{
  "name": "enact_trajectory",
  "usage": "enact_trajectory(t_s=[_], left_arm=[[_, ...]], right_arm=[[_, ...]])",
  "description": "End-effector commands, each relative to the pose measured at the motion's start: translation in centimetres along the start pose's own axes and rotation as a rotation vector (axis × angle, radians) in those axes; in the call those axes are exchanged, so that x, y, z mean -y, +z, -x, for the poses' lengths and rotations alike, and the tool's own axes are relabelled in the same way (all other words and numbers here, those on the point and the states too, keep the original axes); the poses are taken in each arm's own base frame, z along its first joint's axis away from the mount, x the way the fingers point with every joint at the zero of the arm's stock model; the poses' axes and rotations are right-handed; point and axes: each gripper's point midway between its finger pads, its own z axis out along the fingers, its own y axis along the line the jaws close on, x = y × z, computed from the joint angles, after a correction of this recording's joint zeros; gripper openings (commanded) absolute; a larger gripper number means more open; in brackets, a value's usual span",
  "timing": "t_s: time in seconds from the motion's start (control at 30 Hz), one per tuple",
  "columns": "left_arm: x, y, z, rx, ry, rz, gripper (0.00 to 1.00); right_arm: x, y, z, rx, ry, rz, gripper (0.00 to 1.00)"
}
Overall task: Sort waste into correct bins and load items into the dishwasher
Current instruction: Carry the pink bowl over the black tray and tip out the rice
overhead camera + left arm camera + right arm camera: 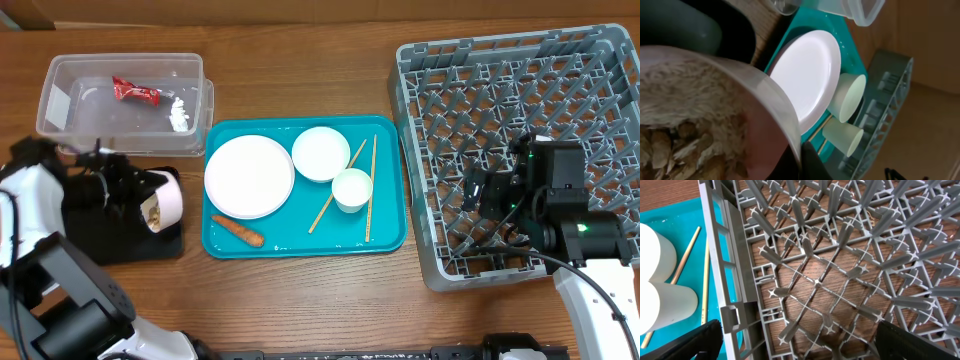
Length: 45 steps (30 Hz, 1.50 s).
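Observation:
I need to set the pale-pink bowl down on the middle of the white plate point(246, 181) point(806, 77) using my left gripper.
My left gripper point(138, 192) is shut on the rim of the pale-pink bowl point(170, 208), tipped on its side over the black tray point(125, 246), with beige nut-shell scraps point(670, 145) still inside. The clear tub point(60, 100) holds the red wrapper point(135, 91) and the white tissue wad point(180, 114). The teal tray point(390, 235) carries the white plate point(248, 176), white bowl point(320, 153), small white cup point(352, 189), two chopsticks point(371, 190) and the orange carrot point(238, 230). My right gripper point(482, 193) is open and empty above the grey dish rack point(520, 90), near its front-left part point(800, 340).
The rack's upright pegs point(840, 240) stand right under my right gripper. The rack's left wall point(732, 280) runs close beside the teal tray's right edge point(715, 255). The clear tub sits just behind the black tray.

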Motion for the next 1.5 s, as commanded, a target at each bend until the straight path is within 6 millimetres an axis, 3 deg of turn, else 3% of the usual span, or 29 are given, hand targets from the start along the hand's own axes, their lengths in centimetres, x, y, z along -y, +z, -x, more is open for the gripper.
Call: enact_trajectory(t_s=[0.0,0.17,0.47,0.7,1.47], left_arm=[[-0.4,-0.5,-0.1,0.000,-0.089,-0.168,0.04],[-0.6,-1.3,0.7,0.009,-0.181,-0.318,0.04],[3.0,-4.0,2.0,0.061,-0.155,-0.616,0.04],[3.1,-4.1,2.0,0.007,-0.325,-0.630,0.04],[3.4,-4.3,2.1,0.000,-0.342,-0.653,0.04]], right_arm=[[-0.2,-0.7,1.0,0.032,-0.003,0.002,1.00],[-0.2,-0.7,0.9,0.029,-0.003,0.002,1.00],[-0.2,-0.7,0.8,0.025,-0.003,0.001,1.00],[-0.1,-0.7,0.4,0.009,-0.003,-0.002,1.00],[-0.1,-0.7,0.2,0.003,-0.002,-0.003,1.00]])
